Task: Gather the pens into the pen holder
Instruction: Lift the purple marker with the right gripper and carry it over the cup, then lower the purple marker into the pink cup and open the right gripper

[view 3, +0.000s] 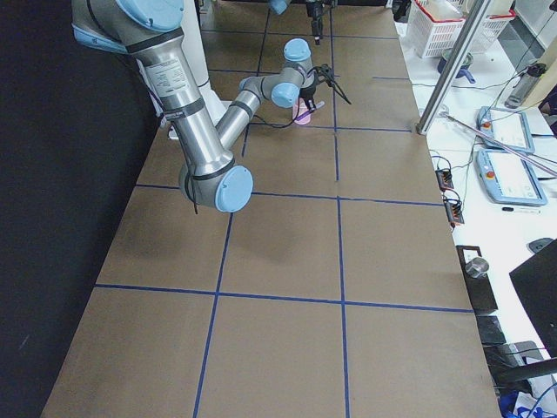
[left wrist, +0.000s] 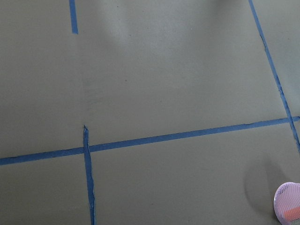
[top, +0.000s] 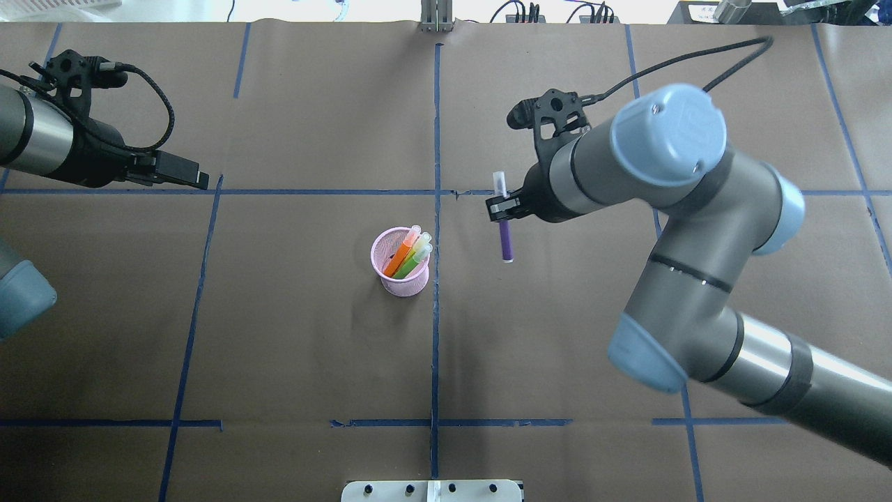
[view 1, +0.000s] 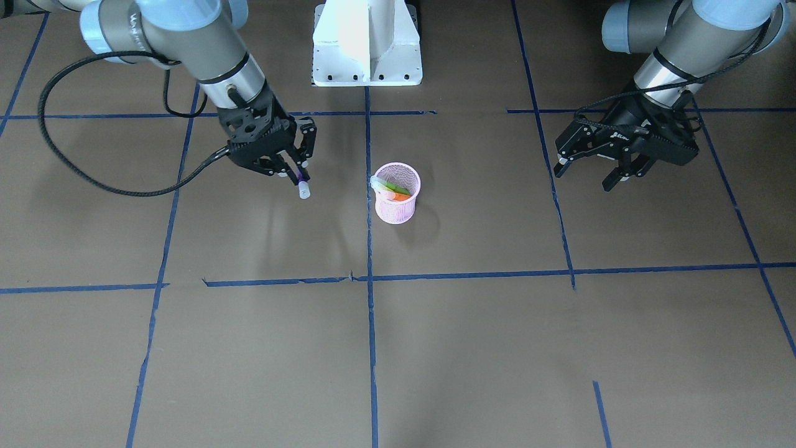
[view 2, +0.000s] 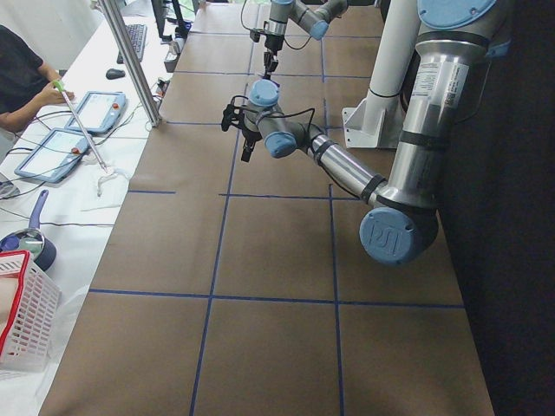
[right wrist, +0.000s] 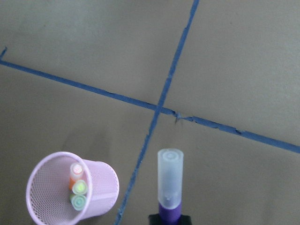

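Observation:
The purple pen, now held up beside the holder, will be let go by my right gripper inside the pink mesh pen holder (view 1: 408, 191) (right wrist: 65, 178), beside the orange pen.
The pink mesh pen holder (view 1: 396, 202) (top: 399, 268) stands upright near the table's middle. An orange pen (top: 400, 254) and green pens (top: 412, 259) lean inside it, caps up. My right gripper (view 1: 298, 175) (top: 503, 208) hangs above the table beside the holder, shut on the purple pen (view 1: 303, 187) (top: 505, 240). In the right wrist view the purple pen's pale cap (right wrist: 169, 180) points up, with the holder (right wrist: 96, 187) at lower left. My left gripper (view 1: 587, 173) hovers far off to the other side, open and holding nothing. The holder (left wrist: 287, 206) shows only at the left wrist view's corner.
Blue tape lines (view 1: 368, 280) cross the brown table. The white robot base (view 1: 367, 50) stands at the back middle. In the exterior left view a person (view 2: 22, 78) sits at a side table with tablets, and a white basket (view 2: 22, 321) stands nearby.

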Controlling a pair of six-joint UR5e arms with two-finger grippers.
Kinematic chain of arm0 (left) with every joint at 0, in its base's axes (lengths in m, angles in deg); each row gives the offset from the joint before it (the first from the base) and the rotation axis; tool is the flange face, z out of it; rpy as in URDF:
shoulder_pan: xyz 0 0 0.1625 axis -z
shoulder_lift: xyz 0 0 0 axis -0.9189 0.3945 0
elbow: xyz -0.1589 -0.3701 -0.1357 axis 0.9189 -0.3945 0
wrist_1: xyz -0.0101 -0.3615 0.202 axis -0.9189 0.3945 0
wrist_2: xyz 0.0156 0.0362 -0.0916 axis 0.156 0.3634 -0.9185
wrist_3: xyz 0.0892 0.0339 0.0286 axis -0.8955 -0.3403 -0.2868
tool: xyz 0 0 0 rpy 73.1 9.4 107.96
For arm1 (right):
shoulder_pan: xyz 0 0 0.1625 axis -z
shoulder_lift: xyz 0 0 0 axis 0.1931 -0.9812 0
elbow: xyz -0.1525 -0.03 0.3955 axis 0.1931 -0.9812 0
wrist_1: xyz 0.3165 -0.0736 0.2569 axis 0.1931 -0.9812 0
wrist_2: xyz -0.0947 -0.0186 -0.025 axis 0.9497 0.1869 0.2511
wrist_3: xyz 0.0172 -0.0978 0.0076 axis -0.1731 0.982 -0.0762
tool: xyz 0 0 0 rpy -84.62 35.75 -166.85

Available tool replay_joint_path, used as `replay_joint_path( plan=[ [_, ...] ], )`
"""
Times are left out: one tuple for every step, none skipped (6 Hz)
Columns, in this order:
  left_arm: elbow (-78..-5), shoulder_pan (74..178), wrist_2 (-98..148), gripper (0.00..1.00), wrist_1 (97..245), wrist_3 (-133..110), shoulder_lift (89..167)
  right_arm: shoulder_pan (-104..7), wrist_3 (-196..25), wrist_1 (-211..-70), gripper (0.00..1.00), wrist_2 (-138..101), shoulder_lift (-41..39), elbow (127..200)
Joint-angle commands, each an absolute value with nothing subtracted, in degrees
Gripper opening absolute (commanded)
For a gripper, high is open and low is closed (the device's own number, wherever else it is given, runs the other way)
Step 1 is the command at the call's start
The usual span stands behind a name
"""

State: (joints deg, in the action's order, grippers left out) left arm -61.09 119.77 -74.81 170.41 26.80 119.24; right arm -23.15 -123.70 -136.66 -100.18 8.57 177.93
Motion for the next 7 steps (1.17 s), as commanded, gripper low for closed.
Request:
replay_joint_path(
  plan=[
    [-61.0, 119.8, -74.8, 1.0, 170.4, 26.8, 119.2, -16.1, -127.2, -128.4, 0.0, -83.3, 8.9, 177.8],
    [-61.0, 119.8, -74.8, 1.0, 170.4, 26.8, 119.2, -15.0, -126.6, -126.4, 0.01, -81.8, 9.5, 177.7],
    [-61.0, 119.8, -74.8, 1.0, 170.4, 26.8, 119.2, -14.4, -127.0, -125.9, 0.0, -81.3, 11.2, 177.5],
    [-61.1, 119.8, -74.8, 1.0, 170.4, 26.8, 119.2, -13.3, -127.0, -122.3, 0.0, -79.1, 11.4, 176.4],
    [-61.0, 119.8, -74.8, 1.0, 170.4, 26.8, 119.2, -11.5, -127.0, -120.0, 0.0, -74.5, 13.7, 172.5],
    [-61.0, 119.8, -74.8, 1.0, 170.4, 26.8, 119.2, -10.3, -127.0, -119.9, 0.0, -71.7, 15.7, 169.4],
    [-61.0, 119.8, -74.8, 1.0, 170.4, 26.8, 119.2, -9.0, -127.0, -119.8, 0.0, -71.6, 15.1, 169.3]
  ],
)
